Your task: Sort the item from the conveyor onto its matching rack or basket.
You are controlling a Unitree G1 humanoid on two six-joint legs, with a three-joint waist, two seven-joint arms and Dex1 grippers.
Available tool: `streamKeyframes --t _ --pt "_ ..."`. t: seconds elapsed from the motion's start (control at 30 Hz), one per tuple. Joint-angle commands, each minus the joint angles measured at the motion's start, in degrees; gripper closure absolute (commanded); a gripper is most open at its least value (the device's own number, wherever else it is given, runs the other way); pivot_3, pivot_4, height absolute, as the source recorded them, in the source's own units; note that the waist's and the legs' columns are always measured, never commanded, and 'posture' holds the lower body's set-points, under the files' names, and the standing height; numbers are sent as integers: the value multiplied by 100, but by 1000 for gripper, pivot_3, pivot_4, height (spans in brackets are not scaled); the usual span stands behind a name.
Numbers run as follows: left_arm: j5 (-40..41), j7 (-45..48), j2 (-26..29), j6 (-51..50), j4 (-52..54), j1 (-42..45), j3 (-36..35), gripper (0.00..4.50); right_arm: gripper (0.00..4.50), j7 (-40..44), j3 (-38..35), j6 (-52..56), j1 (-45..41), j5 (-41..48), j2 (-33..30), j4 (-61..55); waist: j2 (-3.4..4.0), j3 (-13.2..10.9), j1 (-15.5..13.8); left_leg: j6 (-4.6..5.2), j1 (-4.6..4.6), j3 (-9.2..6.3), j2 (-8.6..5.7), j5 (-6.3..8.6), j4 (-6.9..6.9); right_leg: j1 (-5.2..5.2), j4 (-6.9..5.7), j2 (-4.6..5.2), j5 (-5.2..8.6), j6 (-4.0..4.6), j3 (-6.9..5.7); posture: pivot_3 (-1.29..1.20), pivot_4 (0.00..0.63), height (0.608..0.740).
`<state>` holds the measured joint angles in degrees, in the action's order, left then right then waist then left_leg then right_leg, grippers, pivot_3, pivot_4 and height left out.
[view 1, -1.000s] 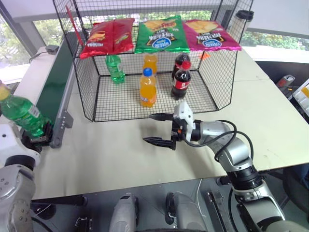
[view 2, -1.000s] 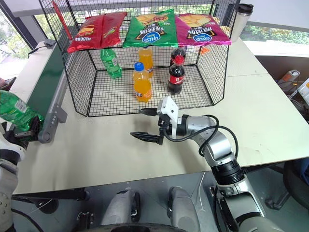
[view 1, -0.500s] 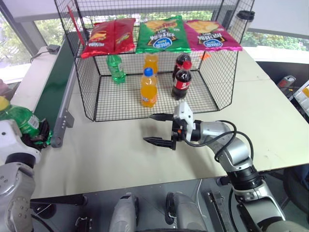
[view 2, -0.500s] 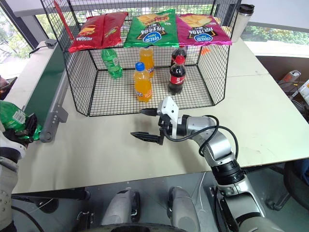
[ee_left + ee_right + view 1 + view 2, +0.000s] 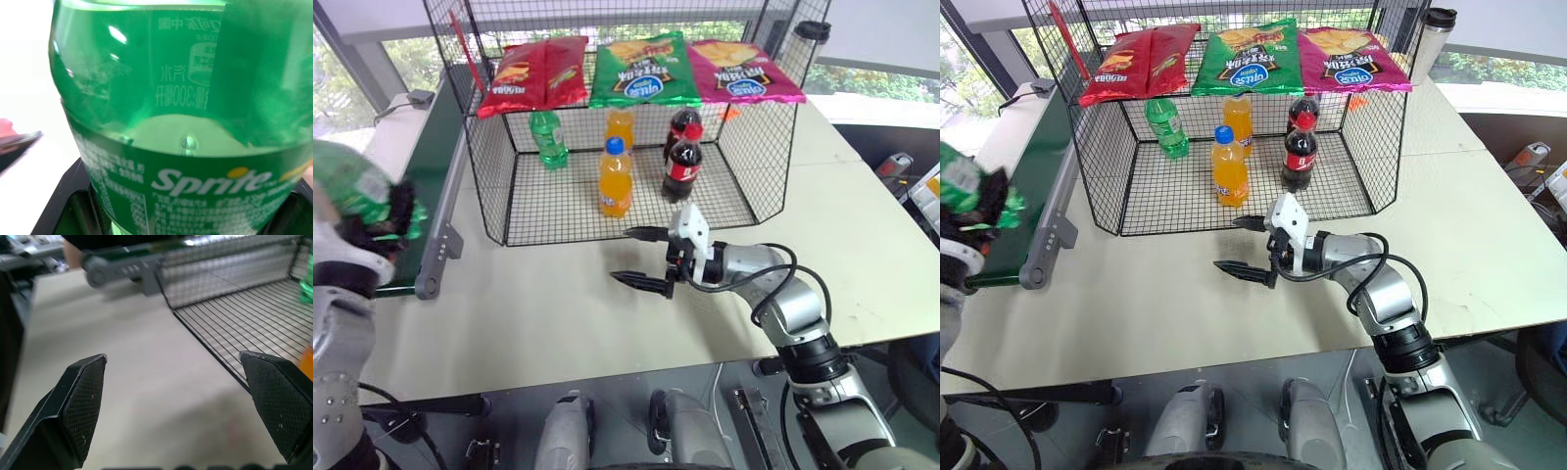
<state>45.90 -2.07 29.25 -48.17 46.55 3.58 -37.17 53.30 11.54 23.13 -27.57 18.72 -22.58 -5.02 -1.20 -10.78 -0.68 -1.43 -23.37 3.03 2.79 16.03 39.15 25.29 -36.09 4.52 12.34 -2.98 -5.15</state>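
Next, my left gripper lets go of the green soda bottle on the basket's bottom in front of the other green bottle (image 5: 556, 217).
The item, a clear green soda bottle (image 5: 350, 186), hangs at the far left beside the conveyor (image 5: 435, 137), with my left gripper (image 5: 396, 211) shut on its lower body. In the left wrist view its green label (image 5: 186, 181) sits between the black fingers (image 5: 68, 205); the cap is out of sight. My right gripper (image 5: 625, 255) hovers open and empty over the table, just in front of the black wire basket (image 5: 489, 186). Its wrist view shows the two fingertips (image 5: 83, 396) spread wide, the basket floor (image 5: 244, 318) and the conveyor's end (image 5: 122, 267) beyond.
Inside the basket stand a green bottle (image 5: 546, 137), two orange bottles (image 5: 614, 176) and two cola bottles (image 5: 682, 166). Chip bags (image 5: 641, 69) lie on the sloped rack above. A lidded tumbler (image 5: 811, 39) stands behind the basket's right corner.
My left gripper has risen and moved toward the back with the green bottle, now level with the conveyor's side. The right gripper has barely shifted and stays open.
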Motion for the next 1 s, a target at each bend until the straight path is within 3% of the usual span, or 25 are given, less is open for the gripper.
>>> streamKeyframes --t 0.03,0.13,0.4,0.6,1.0 --pt "164 139 103 -5 465 12 623 1780 0 -215 -32 -183 -183 -239 -7 89 0 0 2 0 0 1 0 0 0 1 0 0 0 -1 0 0 150 740" --pt "-17 178 58 104 353 173 1187 1780 0 -389 1 -232 -298 -464 16 290 1 0 9 0 0 3 4 0 -1 3 -4 -8 -1 -1 -1 0 150 740" --pt "-1822 -51 -813 1152 -1211 1060 2974 1780 0 -757 94 -228 -554 -978 34 574 2 -1 -6 -1 0 3 5 -1 0 2 -3 -16 -5 0 -1 0 150 740" --pt "-2762 -3 -1209 1934 -2401 1694 3406 1780 0 -768 66 -158 -586 -1027 39 563 2 -2 -6 0 -6 4 4 -1 -3 5 0 -15 -5 -4 -2 0 150 740" --pt "-3597 107 -1758 2916 -4428 2524 3467 1780 0 -635 -29 69 -425 -709 71 169 2 -2 -3 0 -5 5 5 -1 -2 5 -2 -14 -6 -6 -5 0 150 740"
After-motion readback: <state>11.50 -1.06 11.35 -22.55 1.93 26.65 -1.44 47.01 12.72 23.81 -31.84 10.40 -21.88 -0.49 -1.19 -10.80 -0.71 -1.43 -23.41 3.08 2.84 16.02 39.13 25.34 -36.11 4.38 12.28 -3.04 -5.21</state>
